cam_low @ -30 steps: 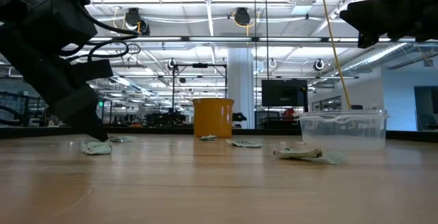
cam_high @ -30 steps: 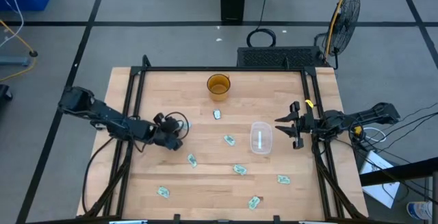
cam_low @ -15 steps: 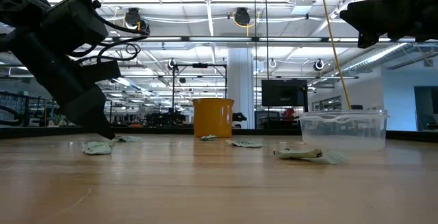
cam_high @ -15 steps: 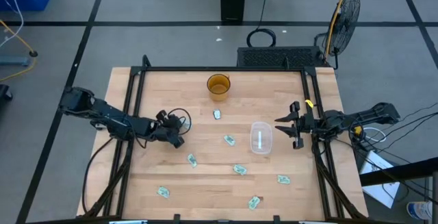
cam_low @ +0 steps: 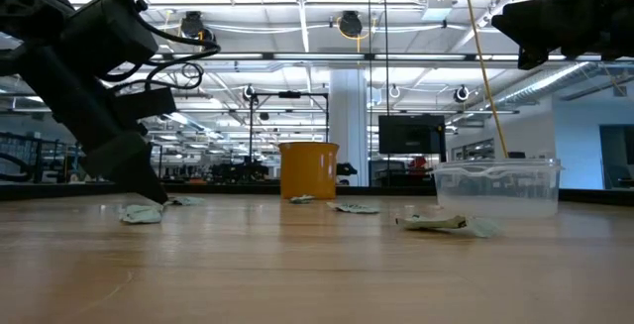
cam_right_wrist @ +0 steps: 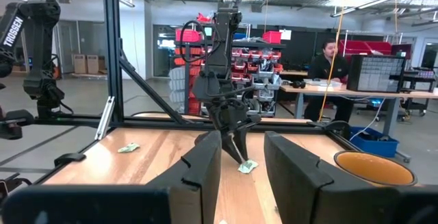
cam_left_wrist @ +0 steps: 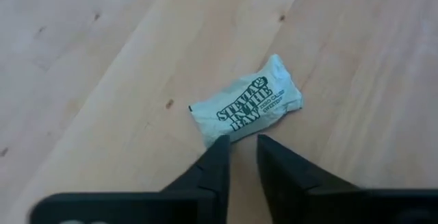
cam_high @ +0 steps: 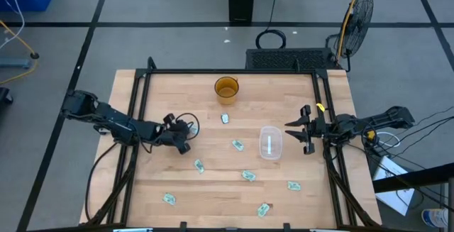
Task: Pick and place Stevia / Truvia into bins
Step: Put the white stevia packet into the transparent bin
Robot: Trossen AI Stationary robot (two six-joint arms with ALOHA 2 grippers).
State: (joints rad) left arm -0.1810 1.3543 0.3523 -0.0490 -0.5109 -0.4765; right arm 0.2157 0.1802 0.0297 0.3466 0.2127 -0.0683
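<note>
I can see my left gripper's fingers frame only wood at the sachet's near edge, so next I open them, pinch that edge [cam_left_wrist: 244, 135], and hand the sachet to my right gripper.
My left gripper [cam_left_wrist: 243, 142] hovers low over a green-and-white Stevia sachet [cam_left_wrist: 246, 107]; its tips stand at the sachet's near edge, slightly open, with bare wood between them. In the high view this gripper [cam_high: 184, 145] is at the table's left-middle. More sachets [cam_high: 237, 145] [cam_high: 200, 166] [cam_high: 247, 176] lie scattered toward the front. The clear bin [cam_high: 270, 142] stands right of centre, empty. My right gripper [cam_high: 301, 131] waits just right of the bin, open and empty; its fingers [cam_right_wrist: 205, 162] show apart.
An amber cup [cam_high: 226, 89] stands at the back middle, with a sachet [cam_high: 225, 118] just in front of it. Black frame rails [cam_high: 139, 118] border the table. A person [cam_right_wrist: 333, 63] sits at a desk beyond the table. Other sachets [cam_high: 169, 199] [cam_high: 263, 208] lie near the front edge.
The left gripper has moved slightly toward the table's centre and far side, its height unchanged. The right arm has not moved.
</note>
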